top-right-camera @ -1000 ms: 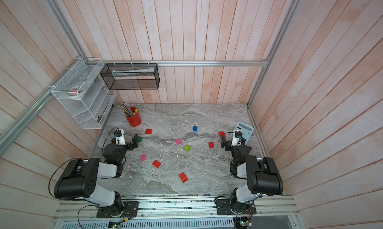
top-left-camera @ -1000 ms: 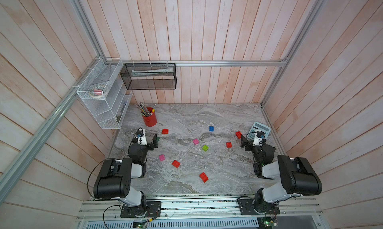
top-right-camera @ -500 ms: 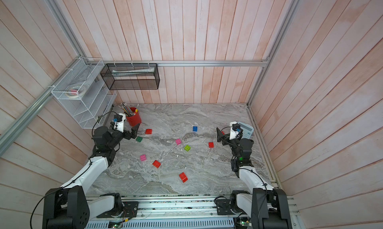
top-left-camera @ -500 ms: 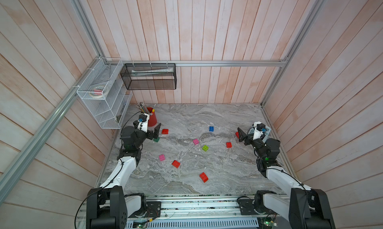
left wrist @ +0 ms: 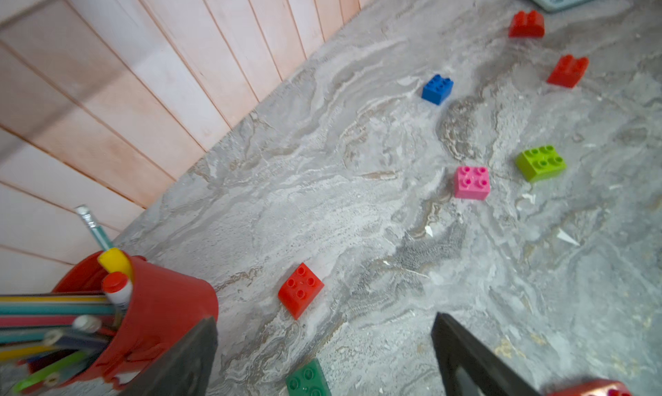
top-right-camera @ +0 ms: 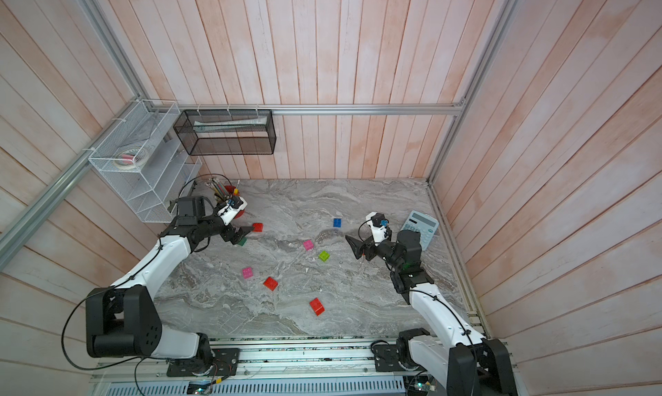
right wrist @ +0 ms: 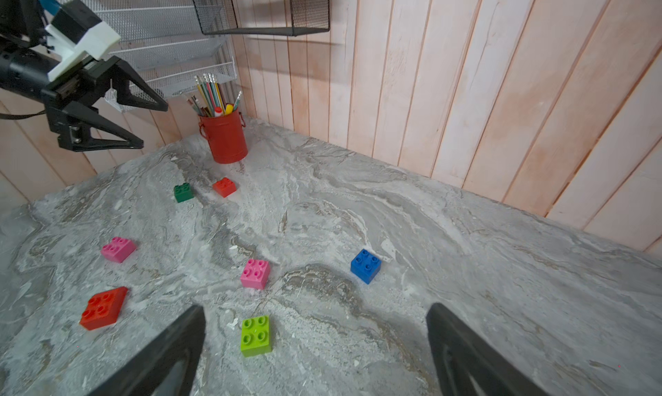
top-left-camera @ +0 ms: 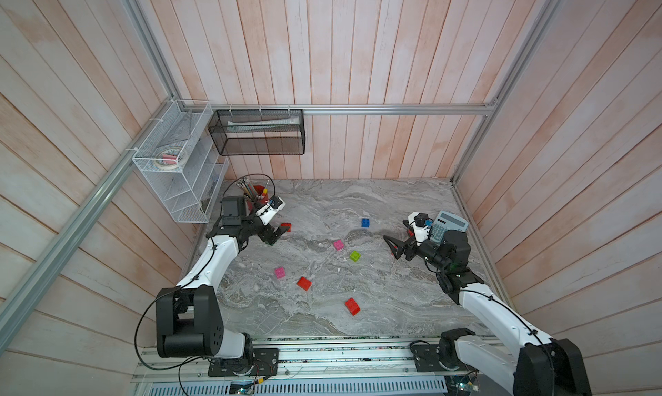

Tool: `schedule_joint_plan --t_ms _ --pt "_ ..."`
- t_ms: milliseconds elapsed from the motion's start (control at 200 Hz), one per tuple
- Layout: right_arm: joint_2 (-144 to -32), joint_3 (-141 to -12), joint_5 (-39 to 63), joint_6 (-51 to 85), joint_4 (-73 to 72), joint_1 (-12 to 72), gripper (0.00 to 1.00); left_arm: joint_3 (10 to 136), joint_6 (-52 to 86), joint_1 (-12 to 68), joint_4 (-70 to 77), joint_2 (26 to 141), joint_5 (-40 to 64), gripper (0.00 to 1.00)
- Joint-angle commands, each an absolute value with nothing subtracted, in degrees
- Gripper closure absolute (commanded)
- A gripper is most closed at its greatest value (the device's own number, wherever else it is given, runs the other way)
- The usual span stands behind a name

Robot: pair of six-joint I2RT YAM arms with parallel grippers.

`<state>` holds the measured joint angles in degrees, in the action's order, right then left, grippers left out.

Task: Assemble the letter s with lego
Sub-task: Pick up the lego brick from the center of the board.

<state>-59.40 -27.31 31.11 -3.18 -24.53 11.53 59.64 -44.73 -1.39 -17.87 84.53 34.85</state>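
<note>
I should close my left gripper on the sides of the red brick [top-left-camera: 286, 226] [left wrist: 300, 290] nearest the red pencil cup, just past the dark green brick.
Lego bricks lie scattered on the marble table [top-left-camera: 376, 294]: blue [top-left-camera: 365, 222], pink [top-left-camera: 338, 245], lime green [top-left-camera: 354, 256], a second pink [top-left-camera: 279, 272] and two red [top-left-camera: 303, 283] [top-left-camera: 352, 306]. My left gripper [top-left-camera: 275, 234] hovers open at the far left, over a dark green brick [left wrist: 308, 380] that shows between its fingers, with a red brick [left wrist: 301, 290] just beyond. My right gripper [top-left-camera: 390, 247] is open above the table at the right, pointing at the lime brick [right wrist: 255, 335]. Two more red bricks [left wrist: 526, 24] [left wrist: 567, 71] lie near the right arm.
A red pencil cup [top-left-camera: 261, 192] stands right behind the left gripper. A calculator [top-left-camera: 449, 226] lies by the right wall, behind the right wrist. A white wire shelf [top-left-camera: 179, 183] and a black mesh basket [top-left-camera: 258, 136] hang on the walls at the back left.
Both arms have unfolded from near their bases and reached out over the table. The left gripper now sits by the cup, the right gripper nearer the middle bricks.
</note>
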Motion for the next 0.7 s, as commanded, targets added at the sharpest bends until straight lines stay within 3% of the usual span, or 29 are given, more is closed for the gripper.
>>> schedule_joint_plan --t_ms 0,465,695 --pt "-59.13 -29.17 32.52 -4.93 -20.15 12.04 0.02 63.80 -53.97 -0.67 -25.97 88.47 31.40 0.07" --pt "-62.61 -30.72 35.58 -5.98 -15.93 12.33 0.02 80.00 -63.74 0.70 -33.38 107.23 25.44 0.20" --pt "-65.34 -31.08 36.59 -6.63 -15.52 12.31 0.02 86.33 -65.05 1.59 -35.76 113.86 24.83 0.22"
